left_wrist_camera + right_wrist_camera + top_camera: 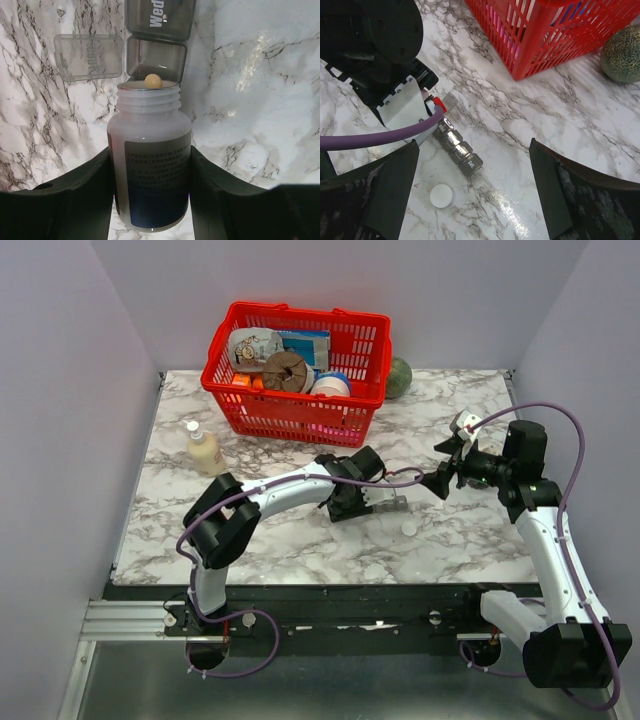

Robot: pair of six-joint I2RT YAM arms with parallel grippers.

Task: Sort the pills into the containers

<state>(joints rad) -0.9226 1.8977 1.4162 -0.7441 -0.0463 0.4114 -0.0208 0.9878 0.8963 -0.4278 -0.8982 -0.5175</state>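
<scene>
Next, I close my right gripper on the sides of the white round cap (409,529) (441,195), which lies just in front of the "Sat" end of the container strip.
My left gripper (150,167) is shut on a white translucent bottle (150,125) with a dark label, tipped with its uncapped mouth over the containers (156,56). A round yellowish pill (153,80) sits at the bottle's rim, right before one open compartment. That compartment's clear lid (87,56) is flipped out to the left, and the "Wed" lid beyond it is closed. In the top view the left gripper (350,502) is over the strip's left end (388,504). My right gripper (472,192) stands open and holds nothing, above and to the right of the strip (458,146).
A white round cap (441,195) lies on the marble just in front of the strip. A red basket (290,422) full of items stands at the back, with a green melon (398,378) to its right. A cream pump bottle (205,450) stands at the left.
</scene>
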